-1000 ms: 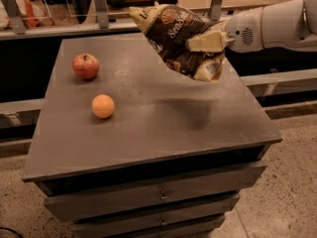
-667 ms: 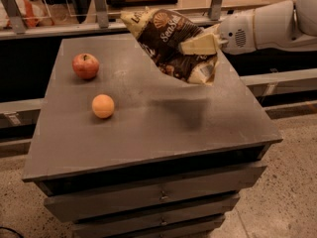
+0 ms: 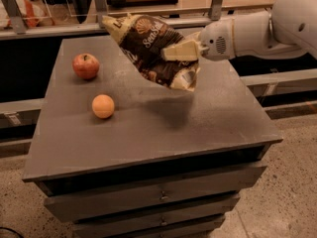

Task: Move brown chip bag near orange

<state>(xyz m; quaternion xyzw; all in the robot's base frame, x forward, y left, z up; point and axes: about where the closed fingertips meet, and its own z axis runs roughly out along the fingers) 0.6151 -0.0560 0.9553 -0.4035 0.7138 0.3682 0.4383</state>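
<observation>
Next, I let the brown chip bag go on the grey cabinet top beside the orange [image 3: 134, 75] and the red apple.
The brown chip bag [image 3: 148, 48] hangs tilted in the air above the back middle of the grey cabinet top [image 3: 208, 128], casting a shadow below it. My gripper [image 3: 179, 51] comes in from the right on a white arm and is shut on the bag's right side. The orange [image 3: 103, 106] sits on the cabinet top at the left, well below and left of the bag.
A red apple [image 3: 85, 66] sits behind the orange at the back left. The cabinet has drawers [image 3: 158, 197] at its front. A counter with rails [image 3: 59, 26] runs behind the cabinet. The speckled floor [image 3: 292, 182] lies to the right.
My gripper has carried the chip bag leftward above the cabinet top, closer to the fruits. The orange and the apple have not moved.
</observation>
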